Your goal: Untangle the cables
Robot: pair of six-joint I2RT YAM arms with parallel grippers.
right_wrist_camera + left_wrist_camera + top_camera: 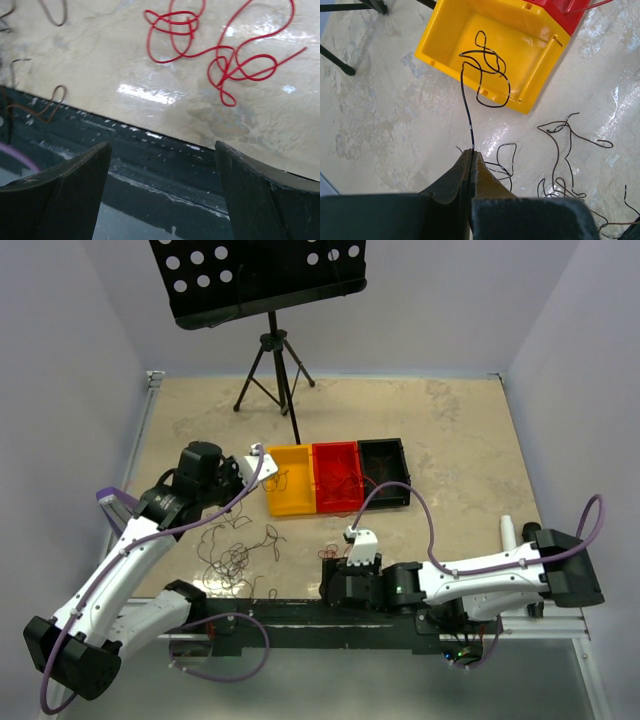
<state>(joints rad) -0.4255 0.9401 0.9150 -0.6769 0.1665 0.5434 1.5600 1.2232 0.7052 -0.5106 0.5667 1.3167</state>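
The robot's right gripper should close on the tangled loops [337, 552] [227, 71] of the red cable that lies on the table in front of the red bin.
My left gripper [472, 152] is shut on one thin black cable [485, 75], which rises from the closed tips and curls in loops over the yellow bin [540, 30]. From above, the left gripper [255, 465] sits just left of that bin. More dark cables [235, 555] lie tangled on the table by the left arm, and show loose in the left wrist view [560, 145]. My right gripper [162, 145] stands wide open and holds nothing, over the table's dark front edge. A red cable [220, 60] lies in loops on the table beyond it.
Yellow [290, 480], red [337, 475] and black [385, 472] bins stand side by side mid-table, with red wire in the red one. A music stand on a tripod [275, 370] is at the back. A white cylinder [507, 530] stands at the right. A brown cable [47, 102] crosses the front rail.
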